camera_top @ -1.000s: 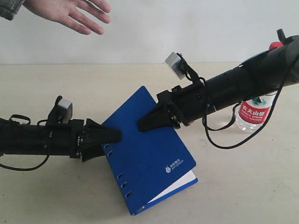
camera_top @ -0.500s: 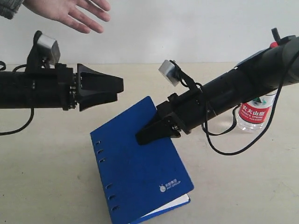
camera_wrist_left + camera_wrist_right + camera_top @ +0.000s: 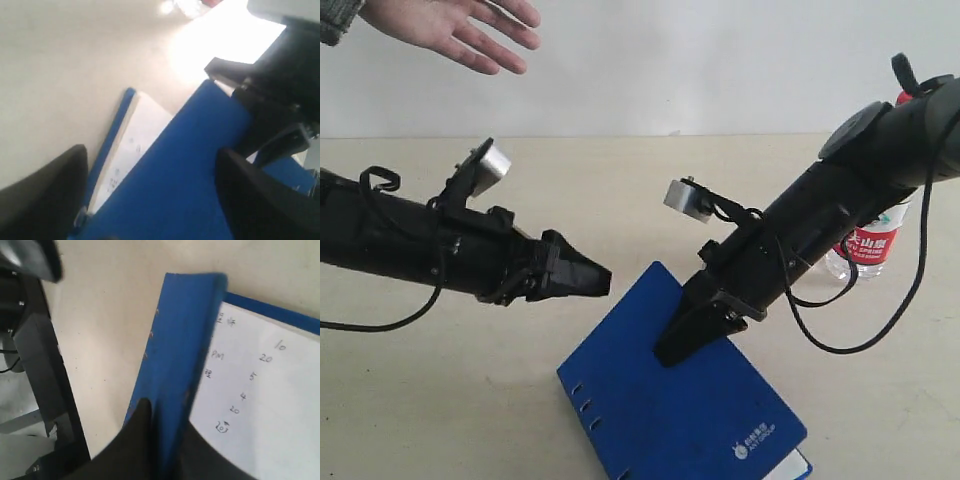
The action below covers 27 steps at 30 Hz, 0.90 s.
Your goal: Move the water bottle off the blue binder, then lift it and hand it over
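Observation:
The blue binder's cover is the only part in my right gripper, without the white pages, and next I will lift the binder by it and bring my left gripper to the spine [image 3: 583, 402].
The blue binder [image 3: 700, 420] lies tilted at the front of the table, its white logo near the front corner. My right gripper [image 3: 668, 352] is shut on the binder's cover edge [image 3: 185, 340], with a white handwritten page [image 3: 260, 390] showing beside it. My left gripper [image 3: 600, 280] is open, just left of the binder's far corner, its fingers wide apart and holding nothing; the binder [image 3: 190, 190] lies beyond them. The water bottle [image 3: 875, 240] stands upright on the table at the right, off the binder and partly hidden behind my right arm.
A person's open hand [image 3: 450, 30] hovers at the top left. The beige table [image 3: 620, 190] runs back to a white wall. My left arm [image 3: 30, 340] shows beside the binder in the right wrist view.
The binder has slid toward the front right with my right gripper on it. My left gripper rose and now hovers near the binder's far corner. The bottle stayed put.

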Available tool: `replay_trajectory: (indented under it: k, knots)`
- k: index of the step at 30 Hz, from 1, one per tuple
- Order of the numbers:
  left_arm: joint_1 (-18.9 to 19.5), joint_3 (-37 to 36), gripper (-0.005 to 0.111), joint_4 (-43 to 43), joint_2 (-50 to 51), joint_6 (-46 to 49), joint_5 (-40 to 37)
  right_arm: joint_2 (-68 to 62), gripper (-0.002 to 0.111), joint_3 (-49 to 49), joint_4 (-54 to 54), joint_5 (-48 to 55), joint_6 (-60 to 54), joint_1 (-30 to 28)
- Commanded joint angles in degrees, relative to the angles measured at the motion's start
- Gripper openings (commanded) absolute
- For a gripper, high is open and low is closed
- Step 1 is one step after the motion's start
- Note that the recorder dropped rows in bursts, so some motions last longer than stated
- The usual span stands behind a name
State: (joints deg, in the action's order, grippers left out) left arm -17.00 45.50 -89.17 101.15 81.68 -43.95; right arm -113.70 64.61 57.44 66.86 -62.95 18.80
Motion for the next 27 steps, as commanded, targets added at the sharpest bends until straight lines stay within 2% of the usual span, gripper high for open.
replay_trajectory:
  k: [1, 6, 12, 15, 18, 20, 27]
  knots:
    - [-0.11, -4.12, 0.066, 0.47, 0.12, 1.24, 2.82, 2.97, 0.000, 0.09, 9.80, 1.74, -9.64, -0.08]
    - [0.17, -6.17, 0.066, -0.62, 0.12, 1.24, 9.50, 8.21, 0.000, 0.09, 11.72, -3.85, -10.16, -2.68]
    - [3.26, -6.21, 0.066, -10.78, 0.12, 4.90, 8.61, 11.28, 0.000, 0.09, 12.51, -1.02, -10.16, -5.77]
    - [3.63, -5.92, 0.066, -10.78, 0.27, 6.30, 1.83, 11.94, 0.000, 0.09, 13.40, -0.42, -10.55, -5.62]
    - [3.63, -5.92, 0.066, -10.78, 1.47, 10.92, -12.19, 11.93, 0.000, 0.09, 16.24, 0.42, -12.28, -5.62]
    - [3.63, -5.82, 0.066, -10.78, 2.56, 13.23, -18.32, 11.93, 0.000, 0.09, 19.19, 0.90, -13.52, -5.62]
    - [3.63, -5.82, 0.066, -10.78, 5.69, 13.94, -20.36, 11.93, 0.000, 0.09, 24.46, 3.10, -16.05, -5.62]
